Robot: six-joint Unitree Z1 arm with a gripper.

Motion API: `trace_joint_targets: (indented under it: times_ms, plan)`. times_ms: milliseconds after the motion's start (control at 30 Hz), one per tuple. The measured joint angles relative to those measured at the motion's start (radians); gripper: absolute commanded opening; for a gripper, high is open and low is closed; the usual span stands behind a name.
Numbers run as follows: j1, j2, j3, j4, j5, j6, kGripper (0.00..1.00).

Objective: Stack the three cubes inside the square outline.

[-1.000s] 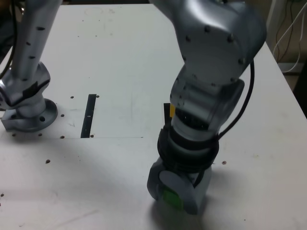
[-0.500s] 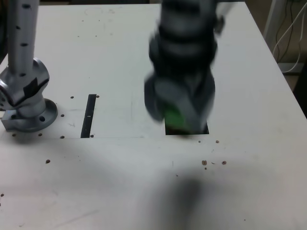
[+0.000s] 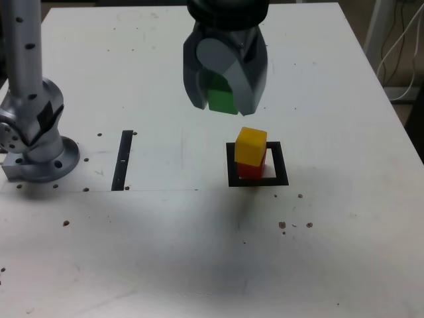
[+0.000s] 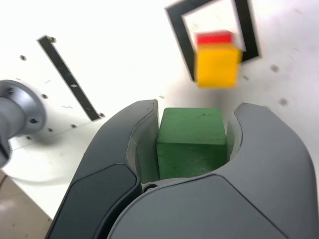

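Note:
Next, my gripper lets go of the green cube on top of the yellow cube (image 3: pixel 251 130) (image 4: pixel 218 67), so it becomes the highest in the stack.
My gripper (image 3: pixel 224 99) hangs in the air, shut on the green cube (image 3: pixel 222 97), whose face fills the space between the jaws in the wrist view (image 4: pixel 192 141). Below it and a little toward the exterior view's right, the yellow cube (image 3: pixel 251 146) sits on the red cube (image 3: pixel 250 170) inside the black square outline (image 3: pixel 281 171). The wrist view shows the same stack: yellow cube (image 4: pixel 218 64), red cube (image 4: pixel 214 37), square outline (image 4: pixel 178 30). A clear gap separates the green cube from the yellow one.
The arm's grey base (image 3: pixel 36 142) stands at the exterior view's left, with a narrow black strip (image 3: pixel 123 159) beside it. Small dark specks (image 3: pixel 295 224) dot the white table (image 3: pixel 165 252). Cables (image 3: pixel 401 46) hang past the table's right edge.
The gripper has risen from near the table's front edge and swung back toward the far side with the green cube, uncovering the yellow-on-red stack in the outline.

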Motion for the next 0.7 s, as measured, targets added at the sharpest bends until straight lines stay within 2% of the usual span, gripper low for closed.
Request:
trace_joint_targets:
  times_ms: [433, 700]
  plan:
    - [0.016, 0.095, -0.003, -0.030, 0.003, -0.026, 0.11]
    - [0.028, 0.118, -0.013, -0.060, -0.027, -0.023, 0.11]
